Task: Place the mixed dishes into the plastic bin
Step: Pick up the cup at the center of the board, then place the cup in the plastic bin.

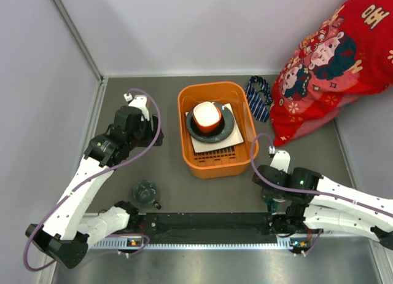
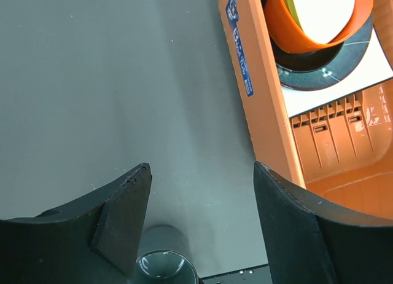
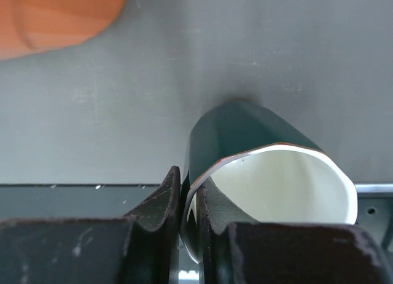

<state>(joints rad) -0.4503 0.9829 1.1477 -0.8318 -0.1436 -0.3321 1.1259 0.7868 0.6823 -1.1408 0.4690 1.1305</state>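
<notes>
My right gripper needs to let go of the mug beside the white square plate, in the bin's near corner (image 1: 242, 155) toward the necktie.
The orange plastic bin (image 1: 212, 164) stands mid-table. In it lie the white square plate (image 1: 212, 145), on that the round blue-grey plate (image 1: 226, 131), and on top the orange bowl (image 1: 207, 116), white inside. The bin (image 2: 261, 93) and bowl (image 2: 319, 16) also show in the left wrist view. The small dark teal cup (image 1: 145, 192) stands upright on the table left of the bin and shows low in the left wrist view (image 2: 163, 265). My left gripper (image 1: 147, 136) (image 2: 201, 167) is open and empty above the table. My right gripper (image 1: 269, 201) (image 3: 190, 179) is shut on the rim of a mug (image 3: 264, 155), dark green outside, cream inside.
A striped blue necktie (image 1: 259, 96) lies right of the bin at the back. Red patterned cloth (image 1: 331, 63) covers the back right corner. A black rail (image 1: 209, 222) runs along the near edge. Grey walls close the left and back sides.
</notes>
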